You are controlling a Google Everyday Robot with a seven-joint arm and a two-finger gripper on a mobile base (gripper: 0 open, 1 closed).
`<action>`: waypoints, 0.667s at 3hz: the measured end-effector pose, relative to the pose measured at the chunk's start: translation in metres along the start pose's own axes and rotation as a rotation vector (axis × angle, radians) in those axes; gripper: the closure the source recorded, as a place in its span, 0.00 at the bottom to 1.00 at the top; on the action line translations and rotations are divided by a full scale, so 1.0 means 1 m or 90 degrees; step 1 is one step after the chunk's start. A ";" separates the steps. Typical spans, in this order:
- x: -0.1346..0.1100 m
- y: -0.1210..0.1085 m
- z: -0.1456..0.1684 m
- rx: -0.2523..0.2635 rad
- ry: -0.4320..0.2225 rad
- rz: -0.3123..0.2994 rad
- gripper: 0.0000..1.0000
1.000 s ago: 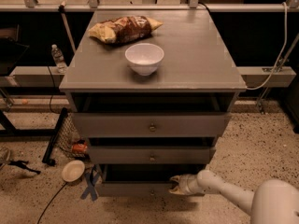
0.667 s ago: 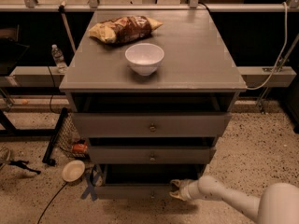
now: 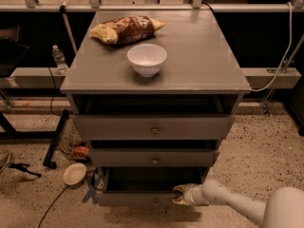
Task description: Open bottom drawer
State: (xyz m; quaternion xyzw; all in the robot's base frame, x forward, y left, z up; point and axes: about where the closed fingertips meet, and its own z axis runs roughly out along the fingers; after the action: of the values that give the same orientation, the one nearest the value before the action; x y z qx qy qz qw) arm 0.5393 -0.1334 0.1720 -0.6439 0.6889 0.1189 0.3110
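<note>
The robot's gripper will release the bottom drawer with its front panel out over the bare floor before the cabinet (image 3: 151,220).
The grey cabinet (image 3: 199,56) has three drawers. The bottom drawer (image 3: 133,199) is pulled partly out toward me; its dark inside shows above the low front panel. Its knob is hard to make out. My gripper (image 3: 179,194) is at the top edge of that front panel, right of centre, on the end of my white arm (image 3: 237,204), which comes in from the lower right. The middle drawer (image 3: 154,158) and the top drawer (image 3: 152,127) each stand slightly out, with small round knobs.
A white bowl (image 3: 147,58) and a chip bag (image 3: 126,30) lie on the cabinet top. On the floor to the left are a small round dish (image 3: 74,173), blue tape (image 3: 92,186), cables and a black stand leg (image 3: 56,139). A water bottle (image 3: 59,59) stands on a rail behind.
The bottom drawer front has come further out toward me, and my gripper has moved with it, lower in the view.
</note>
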 end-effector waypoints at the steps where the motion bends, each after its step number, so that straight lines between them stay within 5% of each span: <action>1: -0.004 0.022 -0.010 0.007 0.003 0.001 1.00; 2: -0.004 0.028 -0.010 0.002 0.006 -0.003 1.00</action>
State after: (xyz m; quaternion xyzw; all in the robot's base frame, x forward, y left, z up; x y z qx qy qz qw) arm 0.5095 -0.1318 0.1755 -0.6452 0.6892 0.1140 0.3092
